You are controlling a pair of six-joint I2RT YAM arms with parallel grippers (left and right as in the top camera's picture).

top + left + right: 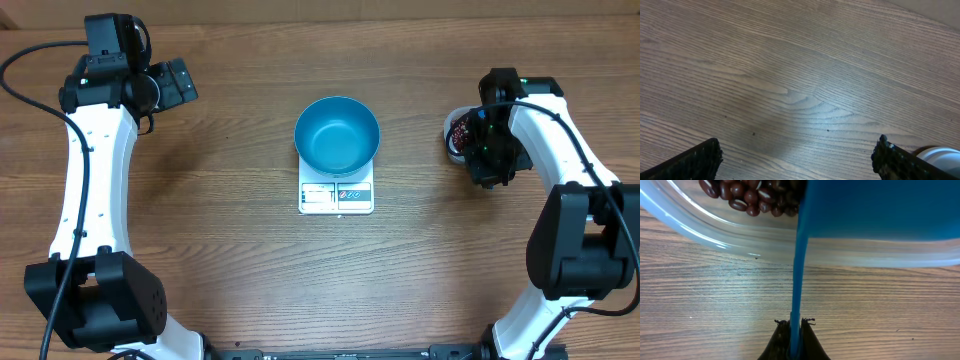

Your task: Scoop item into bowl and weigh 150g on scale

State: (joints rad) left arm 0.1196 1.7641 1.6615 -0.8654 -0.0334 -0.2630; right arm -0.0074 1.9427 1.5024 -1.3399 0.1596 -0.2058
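Observation:
The cup of the blue scoop is tipped up toward my right gripper's wrist, so I will set the cup down in the tub and grasp the handle [798, 282] at a flatter angle.
The blue bowl [337, 134] stands empty on the white scale [336, 196] at the table's middle. At the right, dark red-brown beans [750, 195] lie in a clear plastic tub [715, 232], which the overhead view shows as the tub [458, 131] partly hidden under my right arm. My right gripper [795, 325] is shut on the thin handle of a blue scoop [880, 210], whose cup hangs over the tub's rim. In the overhead view the right gripper [482, 145] sits at the tub's near right side. My left gripper [797, 157] is open over bare wood, far left of the bowl, with nothing between its fingers [695, 162].
The left gripper [182, 84] hovers at the back left of the wooden table [230, 230]. A white rounded object [940, 154] shows at the lower right corner of the left wrist view.

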